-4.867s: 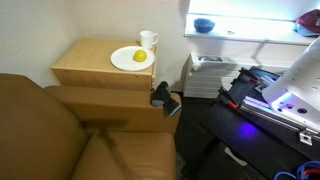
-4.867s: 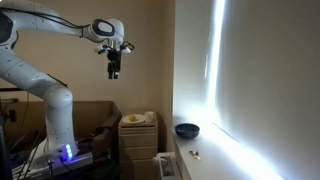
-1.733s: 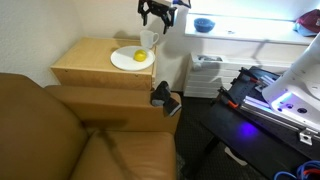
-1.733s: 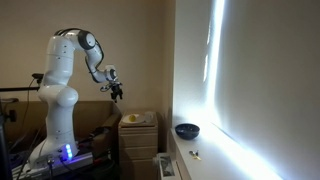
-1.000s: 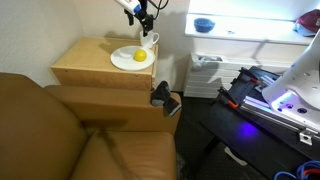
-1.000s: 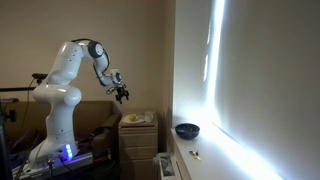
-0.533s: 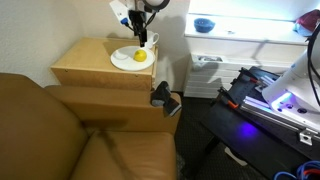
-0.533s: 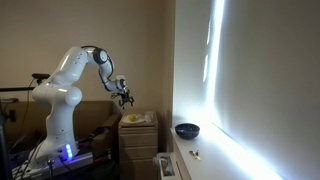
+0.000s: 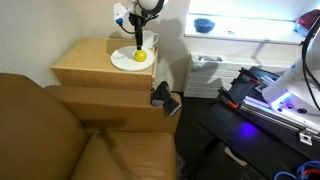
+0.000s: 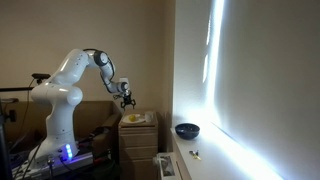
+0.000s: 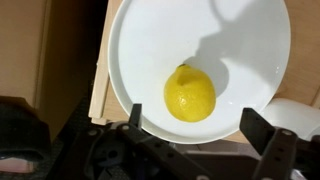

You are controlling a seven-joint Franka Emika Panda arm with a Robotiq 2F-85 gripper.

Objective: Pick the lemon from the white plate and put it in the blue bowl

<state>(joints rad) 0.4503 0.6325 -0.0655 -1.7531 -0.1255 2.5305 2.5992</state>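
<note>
The gripper should close around the fat middle of the yellow lemon [image 9: 140, 56] [image 11: 190, 95] on the white plate, with one finger on each side of the lemon.
The lemon [image 11: 190, 93] lies on the white plate [image 11: 150, 45], seen close in the wrist view. In an exterior view the lemon [image 9: 140, 56] and the plate [image 9: 122, 61] sit on a wooden cabinet. My gripper [image 11: 198, 128] [image 9: 138, 39] is open and empty, its two fingers spread just above the lemon; it hangs right over the plate. In an exterior view the gripper [image 10: 128, 101] hovers above the lemon [image 10: 131, 117]. The blue bowl [image 9: 204, 24] stands on the windowsill and also shows in an exterior view [image 10: 186, 130].
A white mug [image 9: 150, 42] stands beside the plate at the back of the wooden cabinet [image 9: 85, 68]. A brown sofa [image 9: 60, 130] fills the foreground. A white radiator or shelf unit [image 9: 210, 75] stands under the sill.
The arm has swung down from high up and lowered over the plate. The gripper now hangs just above the lemon. The lemon and bowl have not moved.
</note>
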